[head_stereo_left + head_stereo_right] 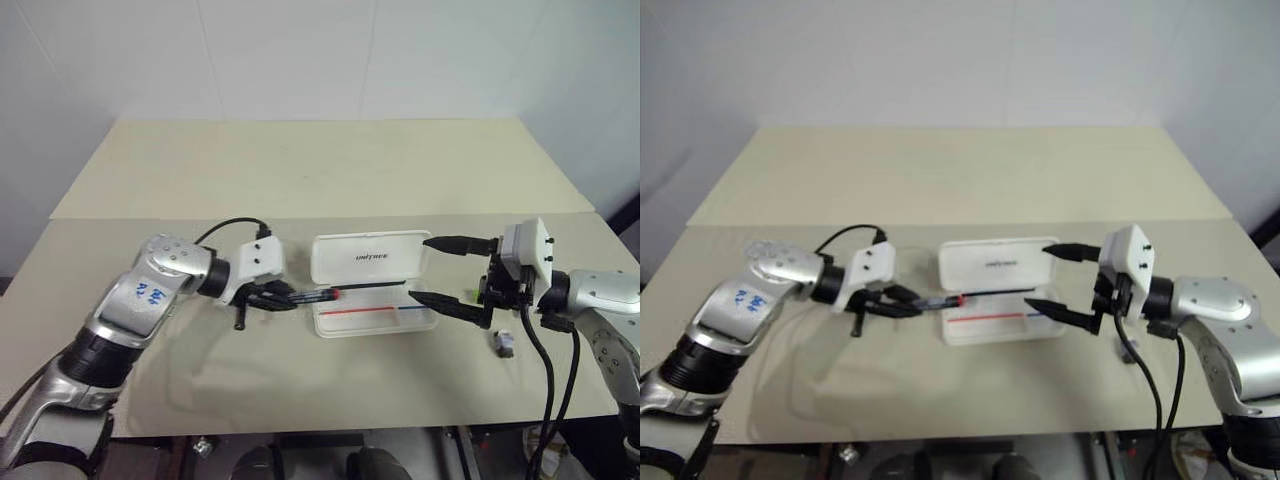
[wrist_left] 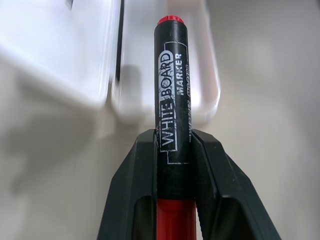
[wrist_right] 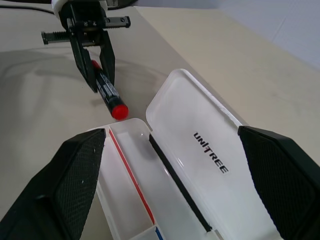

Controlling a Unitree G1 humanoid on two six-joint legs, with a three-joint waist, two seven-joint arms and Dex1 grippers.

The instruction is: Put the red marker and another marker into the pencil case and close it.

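Next, I set the red marker down with my left gripper in the tray (image 1: 364,296) (image 2: 143,20) between the "UNITREE" lid and the red stripe.
The white pencil case (image 1: 370,258) lies open mid-table, its "UNITREE" lid (image 3: 200,135) folded back and its tray (image 1: 375,322) showing red and blue stripes. My left gripper (image 1: 272,297) is shut on the red marker (image 2: 170,75), which lies nearly level. The marker's red end (image 3: 118,111) is just over the tray's left end. My right gripper (image 1: 424,270) hovers open at the case's right end, holding nothing, one finger by the lid and one by the tray. A sliver of the lime-green marker (image 1: 468,295) shows behind the lower finger.
A small dark grey block (image 1: 505,343) lies on the table right of the case, under my right wrist. The beige table (image 1: 320,170) stretches far behind the case. Black cables hang from both wrists.
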